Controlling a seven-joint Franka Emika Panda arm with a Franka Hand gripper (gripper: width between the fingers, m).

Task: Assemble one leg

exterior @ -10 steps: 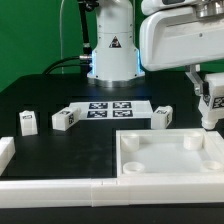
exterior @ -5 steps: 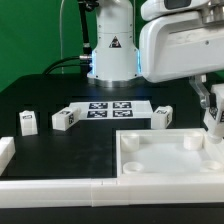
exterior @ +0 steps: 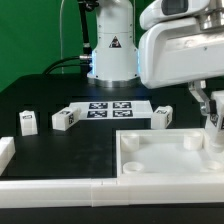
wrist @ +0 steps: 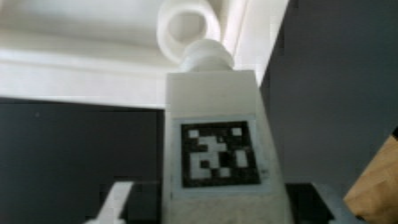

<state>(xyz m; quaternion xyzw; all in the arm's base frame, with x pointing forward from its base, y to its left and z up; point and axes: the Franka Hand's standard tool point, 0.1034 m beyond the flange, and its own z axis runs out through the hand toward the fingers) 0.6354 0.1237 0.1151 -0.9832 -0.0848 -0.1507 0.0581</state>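
Note:
My gripper will let go of the leg in the white tray's front corner socket (exterior: 213, 162) (wrist: 185, 29), straight below the held leg.
My gripper (exterior: 212, 122) is shut on a leg (exterior: 214, 128), a white block with a fiducial tag. It holds the leg over the near right corner of the large white tray-like part (exterior: 160, 168), at the exterior view's right edge. In the wrist view the held leg (wrist: 217, 110) fills the middle between my gripper's (wrist: 217, 202) fingers, tag facing the camera. Its far end points at a round corner socket (wrist: 189, 38) of the tray. Three more legs (exterior: 27, 122), (exterior: 65, 119), (exterior: 163, 116) stand on the black table.
The marker board (exterior: 110, 108) lies in front of the robot base. A white bracket (exterior: 5, 150) sits at the exterior view's left edge. A long white rail (exterior: 60, 188) runs along the front, beside the tray.
My gripper with the leg has moved toward the exterior view's right and a little lower, closer to the tray's near right corner. The other parts have not moved.

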